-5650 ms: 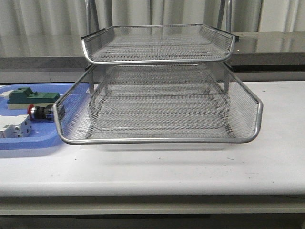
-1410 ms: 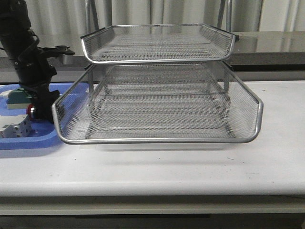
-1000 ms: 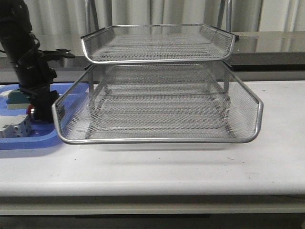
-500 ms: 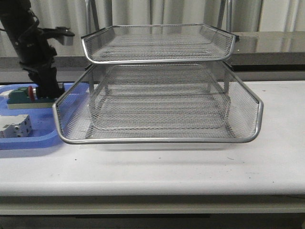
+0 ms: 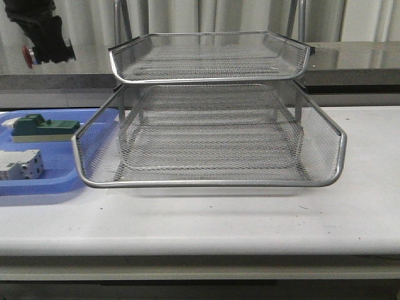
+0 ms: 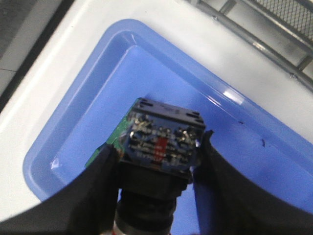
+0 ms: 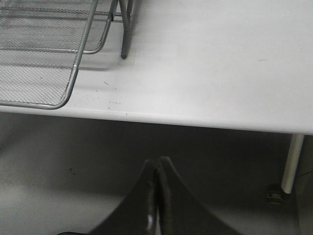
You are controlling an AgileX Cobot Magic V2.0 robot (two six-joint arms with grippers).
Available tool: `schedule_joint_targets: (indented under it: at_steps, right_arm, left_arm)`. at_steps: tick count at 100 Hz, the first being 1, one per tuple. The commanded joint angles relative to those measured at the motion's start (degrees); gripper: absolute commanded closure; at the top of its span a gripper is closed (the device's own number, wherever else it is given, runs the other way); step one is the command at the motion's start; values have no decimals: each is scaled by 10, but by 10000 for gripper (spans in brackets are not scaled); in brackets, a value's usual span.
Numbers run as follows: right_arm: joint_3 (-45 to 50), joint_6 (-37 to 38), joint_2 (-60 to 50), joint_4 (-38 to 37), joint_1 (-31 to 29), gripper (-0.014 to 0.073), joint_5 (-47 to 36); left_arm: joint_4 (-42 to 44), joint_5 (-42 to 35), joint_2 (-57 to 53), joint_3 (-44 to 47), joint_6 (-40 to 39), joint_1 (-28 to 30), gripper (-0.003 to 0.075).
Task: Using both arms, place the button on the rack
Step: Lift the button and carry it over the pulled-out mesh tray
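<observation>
Next, my left gripper releases the button in the middle of the rack's lower tray point(image 5: 205, 139), so that it is lying on the silver mesh.
The button point(image 5: 27, 54) hangs high at the far left of the front view, its red cap just showing, held by my left gripper point(image 5: 42, 45). In the left wrist view the gripper point(image 6: 159, 145) is shut on the button's black body, with the black rear block point(image 6: 162, 139) facing the camera above the blue tray point(image 6: 254, 161). The silver wire-mesh rack point(image 5: 209, 182) fills the middle of the table; its top tier point(image 5: 209, 79) is about level with the button. My right gripper point(image 7: 157, 164) is shut and empty, above and in front of the table edge, off the rack's corner point(image 7: 73, 73).
A flat blue tray point(image 5: 37, 187) at the table's left holds a green-topped block point(image 5: 41, 127) and a white circuit breaker point(image 5: 19, 165). The rack's lower tray sticks out toward the table's front. White tabletop point(image 7: 220, 63) lies right of the rack.
My left arm has lifted the button out of the blue tray, up to the height of the rack's top tier. The tray spot beside the green block is now bare.
</observation>
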Motion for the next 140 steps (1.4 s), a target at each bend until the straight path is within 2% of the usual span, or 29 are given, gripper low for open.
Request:
schedule_joint_targets:
  at_steps: [1, 17, 39, 64, 111, 140]
  right_arm:
    - [-19, 0, 3, -6, -2, 664, -34]
    - [-19, 0, 3, -6, -2, 664, -34]
    - [-19, 0, 3, -6, -2, 664, -34]
    - [-19, 0, 3, -6, -2, 664, -34]
    - [-19, 0, 3, -6, -2, 664, -34]
    - [-19, 0, 3, -6, -2, 664, -34]
  left_arm:
    - [-6, 18, -64, -16, -18, -4, 740]
    - [-5, 18, -124, 34, -18, -13, 740]
    - [-3, 18, -220, 173, -18, -35, 740]
    - [-11, 18, -289, 268, -19, -94, 740]
    - [-36, 17, -287, 292, -45, -293, 740]
    - [-37, -30, -218, 292, -45, -341, 740]
